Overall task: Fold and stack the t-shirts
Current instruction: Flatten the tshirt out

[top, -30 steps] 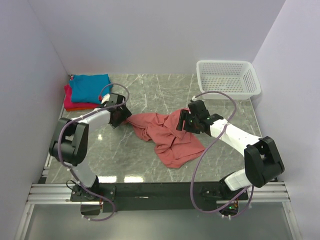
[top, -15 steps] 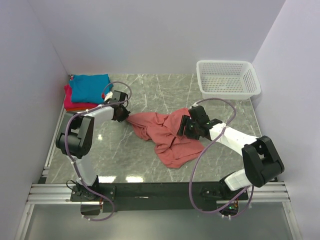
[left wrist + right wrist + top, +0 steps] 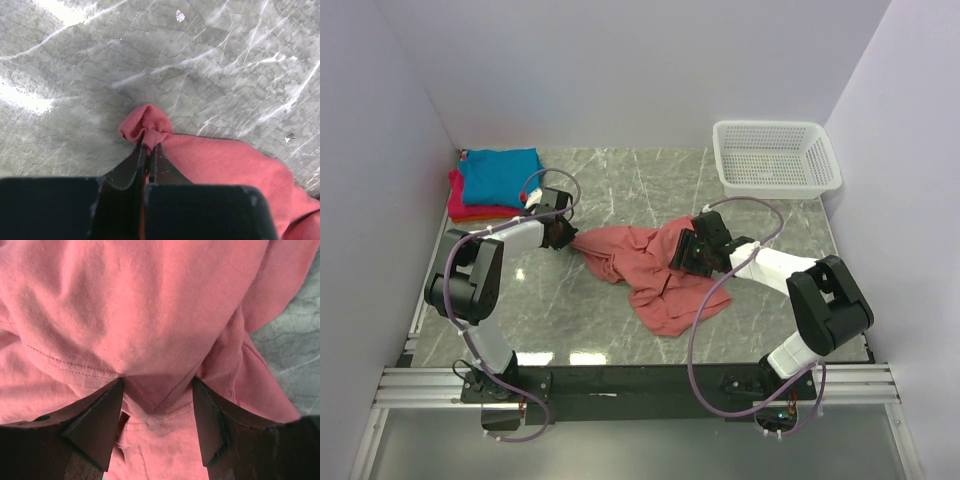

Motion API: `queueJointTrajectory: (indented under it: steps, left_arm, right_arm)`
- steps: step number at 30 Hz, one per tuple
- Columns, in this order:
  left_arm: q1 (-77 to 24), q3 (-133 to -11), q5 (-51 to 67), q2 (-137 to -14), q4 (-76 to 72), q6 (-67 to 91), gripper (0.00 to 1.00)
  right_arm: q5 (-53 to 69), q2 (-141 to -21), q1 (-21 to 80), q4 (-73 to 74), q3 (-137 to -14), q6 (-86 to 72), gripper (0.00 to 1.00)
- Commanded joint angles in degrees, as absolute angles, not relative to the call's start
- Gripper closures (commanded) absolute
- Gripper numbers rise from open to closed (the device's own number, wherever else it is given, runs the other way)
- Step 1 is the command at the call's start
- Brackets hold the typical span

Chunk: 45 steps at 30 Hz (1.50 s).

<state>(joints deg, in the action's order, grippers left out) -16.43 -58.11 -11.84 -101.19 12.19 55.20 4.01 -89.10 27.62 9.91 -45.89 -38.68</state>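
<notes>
Next, I release the salmon-red t-shirt's corner from my left gripper on the bare marble (image 3: 534, 340) beside the glare near the table's front edge.
A crumpled salmon-red t-shirt (image 3: 640, 262) lies on the middle of the marble table. My left gripper (image 3: 563, 237) is at its left tip, shut on a bunched corner of the cloth (image 3: 148, 145); the shirt (image 3: 225, 165) trails off to the right. My right gripper (image 3: 682, 255) presses down on the shirt's right part. Its jaws stand open (image 3: 157, 382) astride a raised fold with a seam, the cloth (image 3: 150, 300) filling that view. A folded teal-blue t-shirt (image 3: 500, 172) rests on a magenta-pink one (image 3: 460, 205) in the back left corner.
A white mesh basket (image 3: 775, 185) stands at the back right against the wall. Grey walls close in the table on the left, back and right. Bare marble (image 3: 200, 60) lies ahead of the left gripper.
My left gripper has closed on the shirt's left corner. My right gripper has slid left and down onto the shirt, its jaws a little narrower.
</notes>
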Motion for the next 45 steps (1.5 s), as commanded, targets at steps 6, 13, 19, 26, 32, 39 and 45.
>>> queueJointTrajectory:
  steps: [6, 13, 19, 26, 32, 39, 45]
  left_arm:
    - [-16.3, -57.0, -12.9, -99.8, 13.7, 54.6, 0.99]
    - [-16.3, -57.0, -13.4, -99.6, 13.8, 54.4, 0.99]
    - [-16.3, -56.5, -13.4, -99.3, 13.6, 54.3, 0.99]
    - [-16.3, -56.8, -14.7, -98.3, 14.0, 54.1, 0.99]
    - [-16.3, -57.7, -16.8, -93.0, 16.7, 53.7, 0.99]
    - [-16.3, -59.5, -23.1, -77.3, 21.4, 53.6, 0.99]
    - [-16.4, -62.1, -26.3, -60.6, 22.5, 50.8, 0.99]
  right_arm:
    - [0.1, -88.5, 27.9, 9.1, -50.0, -38.7, 0.39]
    - [-1.1, -89.4, 27.9, 9.6, -51.0, -38.5, 0.48]
    - [-2.5, -89.9, 28.0, 10.9, -52.5, -38.0, 0.77]
    - [-5.2, -87.9, 28.0, 12.2, -52.5, -37.2, 1.00]
    - [-10.6, -80.4, 28.1, 15.6, -53.3, -34.7, 1.00]
    - [-21.5, -64.5, 28.0, 22.8, -57.9, -30.8, 1.00]
    - [-23.8, -50.9, 27.6, 24.0, -63.9, -26.4, 1.00]
